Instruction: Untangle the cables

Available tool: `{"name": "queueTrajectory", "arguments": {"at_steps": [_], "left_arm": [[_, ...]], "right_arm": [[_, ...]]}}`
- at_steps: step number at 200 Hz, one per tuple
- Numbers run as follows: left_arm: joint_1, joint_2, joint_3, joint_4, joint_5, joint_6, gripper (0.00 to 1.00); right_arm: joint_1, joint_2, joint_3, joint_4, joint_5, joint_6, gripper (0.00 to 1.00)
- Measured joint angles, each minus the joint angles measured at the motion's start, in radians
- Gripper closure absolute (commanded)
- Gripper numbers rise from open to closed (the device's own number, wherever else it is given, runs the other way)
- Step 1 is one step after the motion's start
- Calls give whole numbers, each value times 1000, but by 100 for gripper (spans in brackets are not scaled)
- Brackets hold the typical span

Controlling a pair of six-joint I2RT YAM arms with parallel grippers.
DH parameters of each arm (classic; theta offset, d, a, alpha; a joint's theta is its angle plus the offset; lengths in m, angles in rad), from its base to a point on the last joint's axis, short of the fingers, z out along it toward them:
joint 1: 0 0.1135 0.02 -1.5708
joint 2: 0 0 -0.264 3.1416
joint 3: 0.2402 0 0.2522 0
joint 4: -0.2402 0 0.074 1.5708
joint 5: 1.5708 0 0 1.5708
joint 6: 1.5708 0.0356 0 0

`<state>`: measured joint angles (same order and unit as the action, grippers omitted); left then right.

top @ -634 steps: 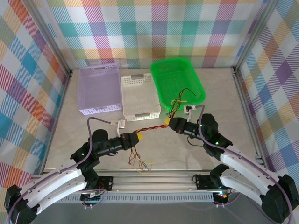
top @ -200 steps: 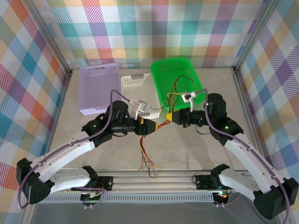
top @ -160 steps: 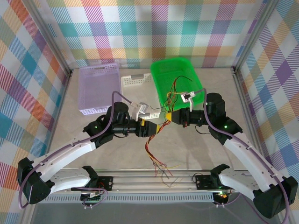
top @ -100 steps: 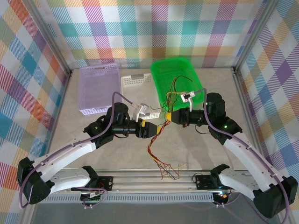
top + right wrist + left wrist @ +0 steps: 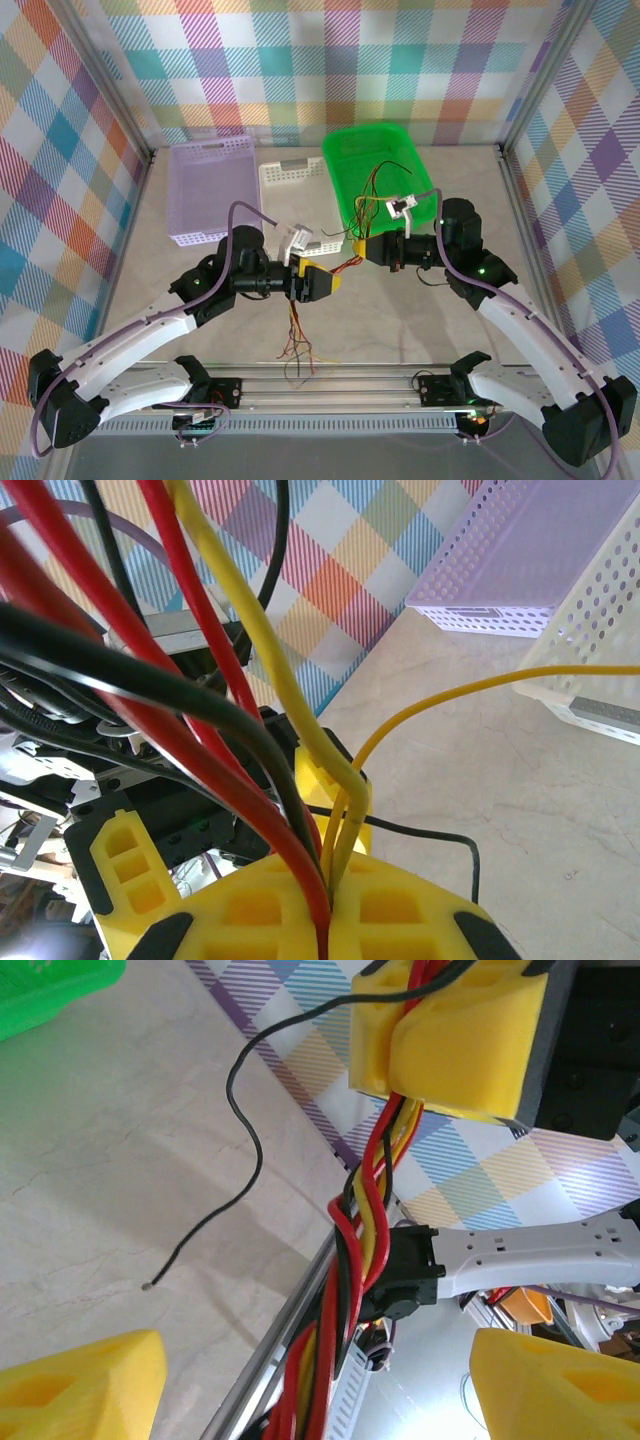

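Observation:
My right gripper is clamping the cables beyond their twisted part, so my left gripper needs to pinch the bundle (image 5: 313, 1372) before my right gripper opens and grabs it again closer.
The cables (image 5: 346, 266) are thin red, black and yellow wires twisted into one bundle. My right gripper (image 5: 359, 250) is shut on them just in front of the green basket. From there the bundle (image 5: 365, 1220) slants down between the spread yellow fingers (image 5: 85, 1385) of my left gripper (image 5: 327, 282), which is open around it without pinching it. The loose ends (image 5: 297, 340) hang toward the front rail. In the right wrist view the shut gripper (image 5: 325, 920) clamps the wires (image 5: 215, 740), and a single yellow wire (image 5: 480, 695) arcs away. One black strand (image 5: 245, 1130) curls free.
A green basket (image 5: 395, 150) stands at the back right with some wire ends over its near rim. A white basket (image 5: 285, 177) and a lilac basket (image 5: 205, 190) stand to its left. The aluminium rail (image 5: 330, 382) runs along the table's front edge.
My left gripper has opened and let go of the bundle, after rising and moving in toward the right gripper. The hanging wire ends have swung left. The right gripper has risen, staying shut.

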<state>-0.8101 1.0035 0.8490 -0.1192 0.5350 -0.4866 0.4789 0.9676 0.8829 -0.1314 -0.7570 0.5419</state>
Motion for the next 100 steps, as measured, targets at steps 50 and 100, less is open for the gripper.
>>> {"name": "queueTrajectory", "arguments": {"at_steps": [50, 100], "left_arm": [[0, -8, -30, 21, 18, -21, 34], [0, -7, -52, 23, 26, -27, 62]], "right_arm": [[0, 4, 2, 14, -1, 4, 100], [3, 8, 2, 41, -5, 29, 100]]}}
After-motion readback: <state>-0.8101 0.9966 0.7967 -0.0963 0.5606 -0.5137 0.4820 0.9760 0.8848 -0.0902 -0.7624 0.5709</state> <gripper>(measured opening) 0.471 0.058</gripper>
